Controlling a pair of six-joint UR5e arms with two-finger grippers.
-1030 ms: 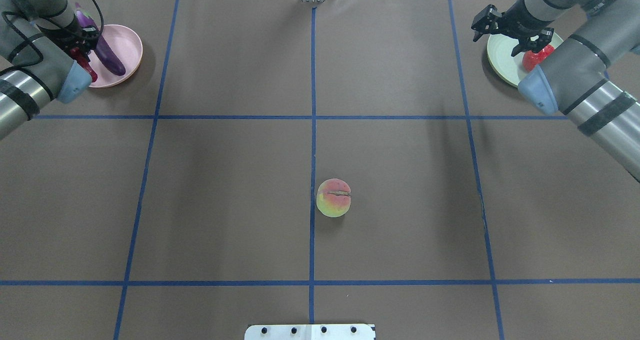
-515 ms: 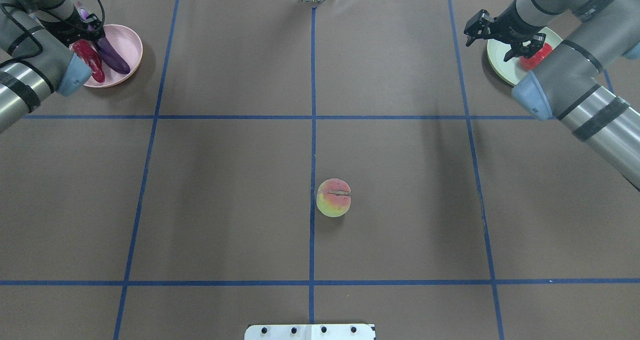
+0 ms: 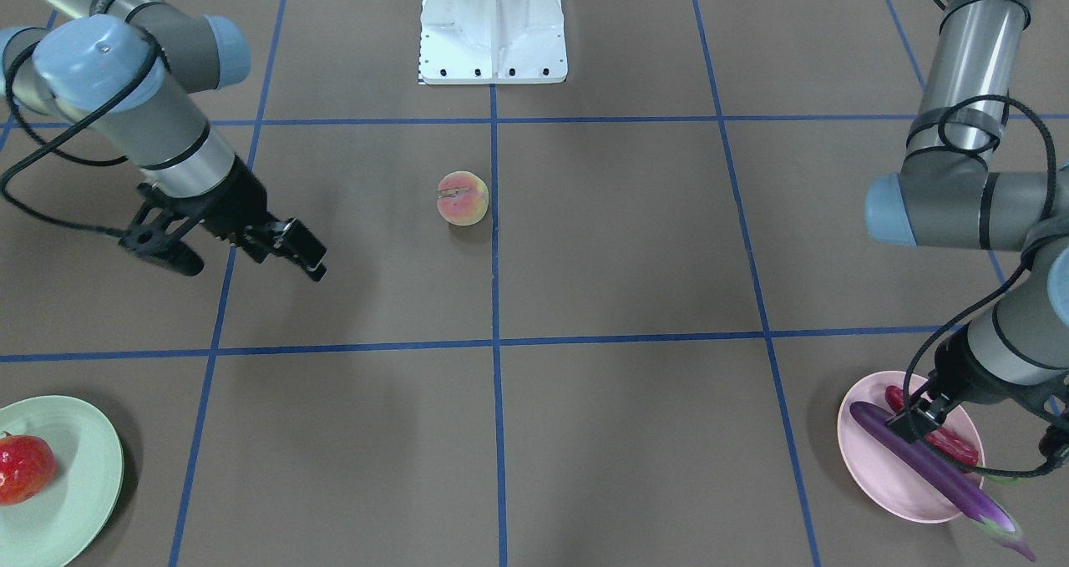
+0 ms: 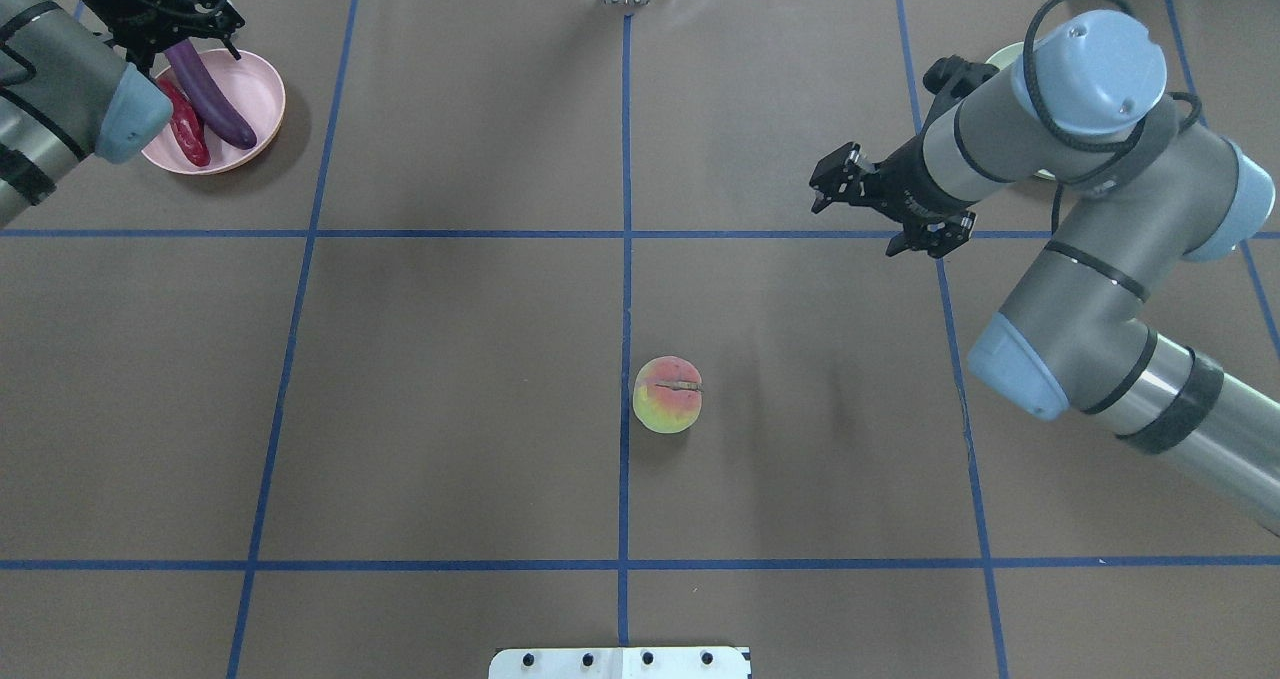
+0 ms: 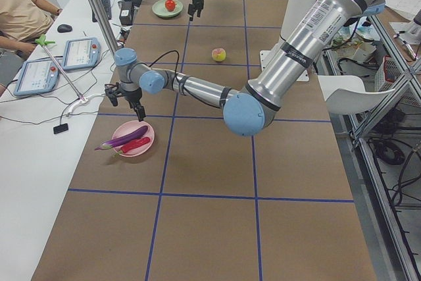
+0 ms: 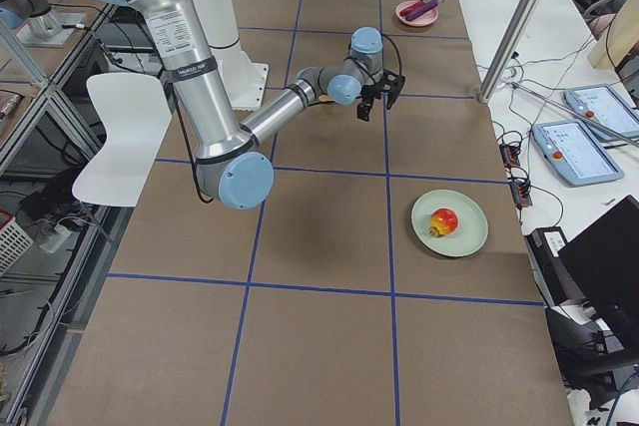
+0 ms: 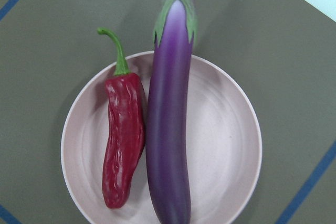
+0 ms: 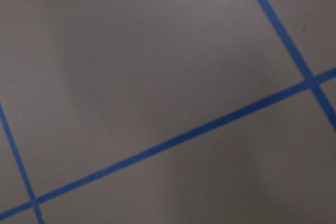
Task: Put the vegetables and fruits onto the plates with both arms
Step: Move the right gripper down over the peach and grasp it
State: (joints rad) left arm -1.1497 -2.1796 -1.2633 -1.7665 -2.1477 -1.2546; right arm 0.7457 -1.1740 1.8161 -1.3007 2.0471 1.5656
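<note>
The robot's right gripper will close on the sides of the pink-yellow peach (image 3: 463, 193), with the peach's stem between the fingers, because the peach still lies off the plates.
The pink-yellow peach (image 4: 667, 394) lies alone on the table near its middle, also in the front view (image 3: 462, 198). The purple eggplant (image 7: 170, 135) and the red chili (image 7: 123, 140) lie side by side on the pink plate (image 4: 262, 99). The red pomegranate-like fruit (image 3: 23, 467) sits on the mint plate (image 3: 79, 458). My left gripper (image 4: 187, 45) is open and empty above the pink plate's far side. My right gripper (image 4: 858, 214) is open and empty, in the air between the mint plate and the peach.
The table is covered in brown paper with a blue tape grid. The white base block (image 3: 493, 24) stands at the robot's side. In the overhead view my right arm covers most of the mint plate (image 4: 1000, 54). A white table with tablets (image 5: 79, 54) stands beyond the far edge.
My left gripper let go of the chili, which now lies on the pink plate, and drew back. My right gripper moved off the mint plate toward the table's middle.
</note>
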